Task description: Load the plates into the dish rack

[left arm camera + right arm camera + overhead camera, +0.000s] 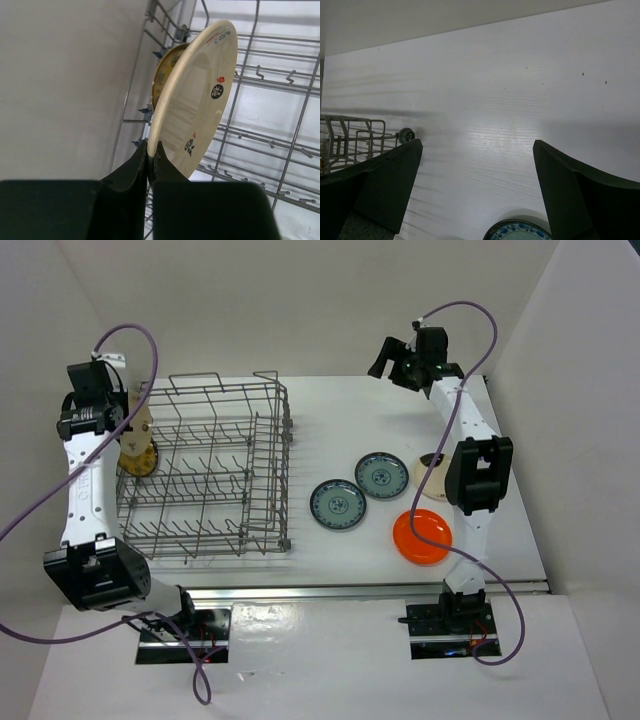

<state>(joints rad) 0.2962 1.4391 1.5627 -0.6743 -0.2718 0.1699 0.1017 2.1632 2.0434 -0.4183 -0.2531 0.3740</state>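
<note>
Next, I release the cream plate with my left gripper in the dish rack's wires (152,450) (204,102) next to the brown-yellow plate. The cream plate is held on edge over the rack.
My left gripper (152,146) is shut on the rim of a cream plate (195,100) and holds it on edge over the left end of the dish rack (205,470). A brown-yellow plate (162,75) stands upright just behind it, and shows at the rack's left side (138,455). Two blue-green plates (337,504) (381,475), an orange plate (422,537) and a second cream plate (428,480), partly hidden by the right arm, lie flat on the table. My right gripper (392,358) is open and empty, high at the far right; a blue-green plate's rim (517,232) shows below it.
White walls close in on the left, back and right. The rack's wire tines and rails (260,140) run under and to the right of the held plate. The rack's corner with a small wheel (406,135) shows at the left of the right wrist view.
</note>
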